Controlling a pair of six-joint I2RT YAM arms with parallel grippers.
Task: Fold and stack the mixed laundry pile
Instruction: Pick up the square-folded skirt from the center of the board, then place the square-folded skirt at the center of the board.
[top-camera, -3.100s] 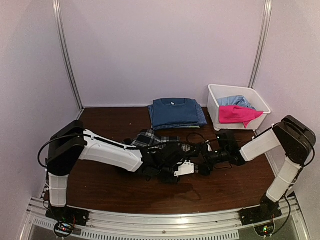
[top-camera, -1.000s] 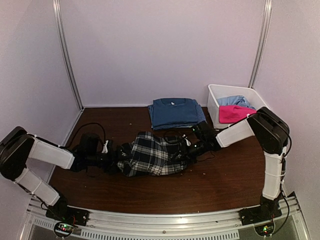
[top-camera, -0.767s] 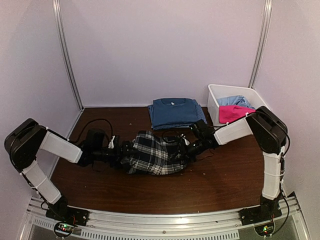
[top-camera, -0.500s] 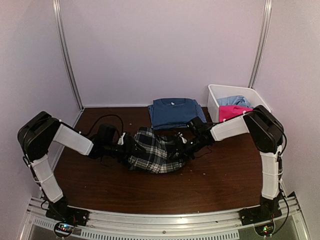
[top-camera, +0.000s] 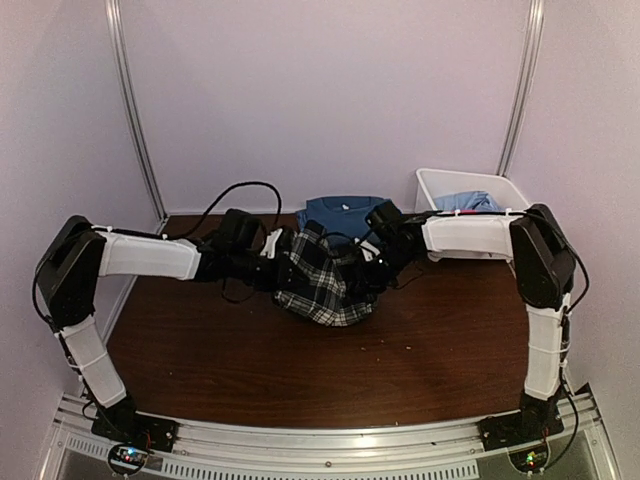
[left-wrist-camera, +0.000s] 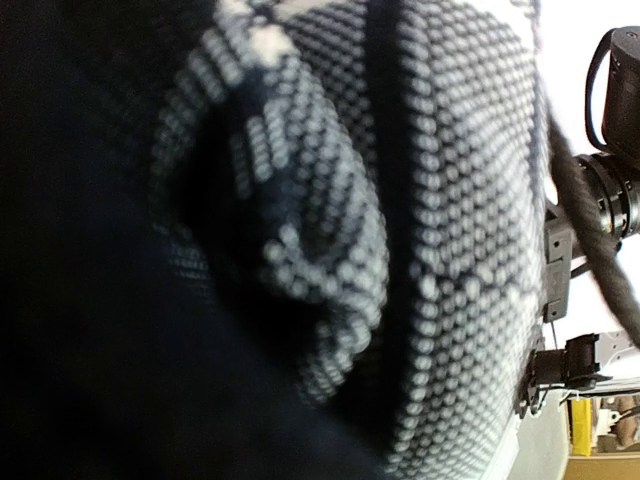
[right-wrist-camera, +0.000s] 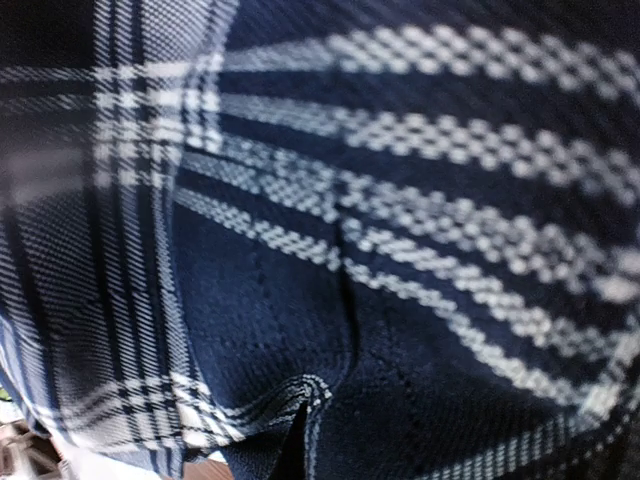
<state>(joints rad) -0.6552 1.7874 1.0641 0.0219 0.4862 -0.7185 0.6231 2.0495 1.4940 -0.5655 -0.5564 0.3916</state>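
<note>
Next, I release the plaid shirt with my left gripper on top of the folded dark blue T-shirt (top-camera: 347, 215) by the back wall. The shirt now hangs just above the brown table.
The black-and-white plaid shirt (top-camera: 325, 285) hangs bunched in the air between my two grippers, its lower edge just above the brown table (top-camera: 200, 360). My left gripper (top-camera: 280, 262) is shut on the shirt's left side. On the right side, my right gripper (top-camera: 372, 262) is shut on the cloth too. Plaid cloth (left-wrist-camera: 440, 200) fills the left wrist view and hides the fingers; the right wrist view is likewise covered by plaid fabric (right-wrist-camera: 400, 200). Behind the shirt, at the back of the table, lies the folded dark blue T-shirt (top-camera: 340, 210).
A white bin (top-camera: 435, 185) stands at the back right with a pale blue piece (top-camera: 470, 202) in it, partly behind my right arm. Black cables loop above the left wrist (top-camera: 235, 195). Purple walls enclose the table on three sides.
The left gripper closed on the plaid shirt's left side. Both arms then lifted the shirt off the table and carried it back toward the folded blue T-shirt.
</note>
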